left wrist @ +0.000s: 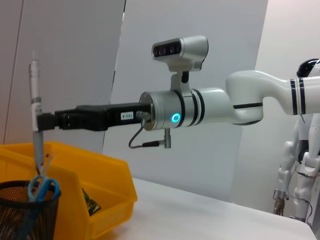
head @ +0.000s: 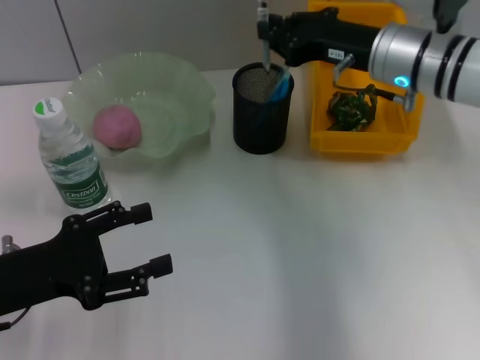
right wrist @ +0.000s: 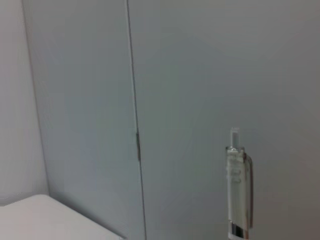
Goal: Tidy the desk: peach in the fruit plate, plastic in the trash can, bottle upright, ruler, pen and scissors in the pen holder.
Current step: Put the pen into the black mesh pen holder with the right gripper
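The grey pen, now upright over the holder's mouth, will be let go by my right gripper in the black mesh pen holder [head: 267, 75], next to the blue scissors.
My right gripper [head: 264, 31] is shut on a grey pen [head: 265, 45], holding it upright over the black mesh pen holder [head: 261, 112]. The pen's lower end reaches the holder's mouth beside the blue scissors [head: 281, 82]. The left wrist view shows the same pen [left wrist: 34, 107], gripper [left wrist: 45, 121], holder [left wrist: 22, 212] and scissors [left wrist: 42, 187]. The pen's top [right wrist: 237, 190] shows at the lower right of the right wrist view. A pink peach [head: 116, 126] lies in the green fruit plate [head: 180, 90]. The bottle [head: 71, 161] stands upright. Green plastic [head: 351, 109] lies in the yellow trash can [head: 367, 142]. The ruler is hidden. My left gripper [head: 155, 238] hangs open at the front left.
The yellow trash can [left wrist: 107, 182] stands just to the right of the pen holder on the white desk [head: 300, 247]. The bottle is just beyond my left gripper's fingers. A grey wall panel [right wrist: 75, 100] backs the desk.
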You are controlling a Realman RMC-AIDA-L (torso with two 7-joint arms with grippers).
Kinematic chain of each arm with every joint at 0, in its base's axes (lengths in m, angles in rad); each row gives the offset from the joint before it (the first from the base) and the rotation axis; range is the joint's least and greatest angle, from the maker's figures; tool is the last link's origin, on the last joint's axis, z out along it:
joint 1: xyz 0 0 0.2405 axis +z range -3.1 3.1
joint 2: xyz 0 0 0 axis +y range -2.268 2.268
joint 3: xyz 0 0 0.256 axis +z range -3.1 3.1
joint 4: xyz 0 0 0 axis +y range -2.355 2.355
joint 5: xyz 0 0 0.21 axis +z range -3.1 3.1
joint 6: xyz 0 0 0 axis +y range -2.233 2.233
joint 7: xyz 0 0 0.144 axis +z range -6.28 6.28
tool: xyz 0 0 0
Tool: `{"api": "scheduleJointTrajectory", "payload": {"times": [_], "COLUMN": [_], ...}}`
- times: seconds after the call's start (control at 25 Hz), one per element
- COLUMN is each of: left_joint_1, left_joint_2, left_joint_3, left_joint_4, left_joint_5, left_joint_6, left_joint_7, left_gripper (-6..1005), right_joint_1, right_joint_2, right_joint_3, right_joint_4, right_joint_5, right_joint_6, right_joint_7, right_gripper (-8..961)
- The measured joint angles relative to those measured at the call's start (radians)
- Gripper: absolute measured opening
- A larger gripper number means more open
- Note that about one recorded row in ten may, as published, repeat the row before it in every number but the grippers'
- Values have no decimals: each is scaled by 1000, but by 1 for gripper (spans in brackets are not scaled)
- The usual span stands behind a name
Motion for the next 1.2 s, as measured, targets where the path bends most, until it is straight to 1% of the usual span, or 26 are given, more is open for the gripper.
{"api": "scheduleJointTrajectory", "payload": {"times": [0.16,0.36,0.6,1.2], "left_joint_1": [1,-1,-4,-8], "left_joint_2": [0,3,5,9], "left_joint_3": [0,0,-2,-26], "left_joint_4": [2,2,2,4], "left_joint_5": [-3,-3,-3,-3], "left_joint_6": [1,0,-1,2], "left_joint_7": [-5,-10,-12,-13], "left_gripper": [841,841,841,841], "right_joint_1": [30,44,48,57], "right_joint_2": [-1,1,2,1], "right_joint_3": [-2,-31,-73,-76], "right_joint_4": [50,62,62,73], "right_joint_5": [0,0,1,2], "right_joint_6": [21,58,112,148], "right_joint_7": [-20,-32,-32,-32], "right_gripper": [141,142,143,145]}}
